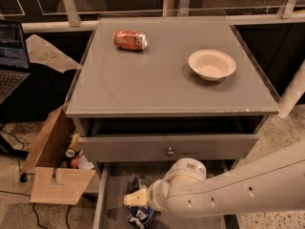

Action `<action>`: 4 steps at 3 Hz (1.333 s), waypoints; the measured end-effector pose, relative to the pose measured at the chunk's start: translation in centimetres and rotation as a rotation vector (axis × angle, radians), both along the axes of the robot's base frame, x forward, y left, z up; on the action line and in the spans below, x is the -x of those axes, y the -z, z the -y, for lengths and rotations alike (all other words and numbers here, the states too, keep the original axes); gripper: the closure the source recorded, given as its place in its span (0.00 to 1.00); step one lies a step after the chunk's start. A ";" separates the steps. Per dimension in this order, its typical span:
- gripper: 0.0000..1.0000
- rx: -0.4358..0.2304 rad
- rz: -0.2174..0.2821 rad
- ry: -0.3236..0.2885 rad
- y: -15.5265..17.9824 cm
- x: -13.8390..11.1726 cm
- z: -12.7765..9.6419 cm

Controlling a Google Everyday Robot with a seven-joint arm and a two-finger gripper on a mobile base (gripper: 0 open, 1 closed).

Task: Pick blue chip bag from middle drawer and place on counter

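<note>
The robot's gripper needs to next move down to the crumpled middle [140, 213] of the blue chip bag, inside the open middle drawer, and close there.
The blue chip bag [138, 215] lies crumpled in the open middle drawer [114, 194], left of centre, with a bit of it showing above the gripper too. My gripper [136, 197] reaches in from the right on a thick white arm and hovers right over the bag, not yet touching it but hiding its middle. The counter [157, 80] is the flat grey cabinet top above.
An orange-red soda can [130, 39] lies on its side at the counter's back left. A white bowl [211, 64] stands at the right. The upper drawer front with a small knob [169, 151] is slightly out. An open cardboard box [52, 166] and a laptop [10, 56] are on the left.
</note>
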State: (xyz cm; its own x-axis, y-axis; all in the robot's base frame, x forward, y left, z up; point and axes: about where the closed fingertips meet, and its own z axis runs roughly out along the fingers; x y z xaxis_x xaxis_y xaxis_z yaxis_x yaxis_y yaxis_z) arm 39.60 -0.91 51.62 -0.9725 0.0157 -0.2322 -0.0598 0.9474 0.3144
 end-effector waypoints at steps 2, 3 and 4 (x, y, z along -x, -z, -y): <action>0.00 -0.065 -0.004 0.075 2.0 -1.7 1.2; 0.00 -0.075 0.008 0.029 4.3 -3.1 0.4; 0.00 -0.059 0.018 -0.037 7.0 -3.5 -0.7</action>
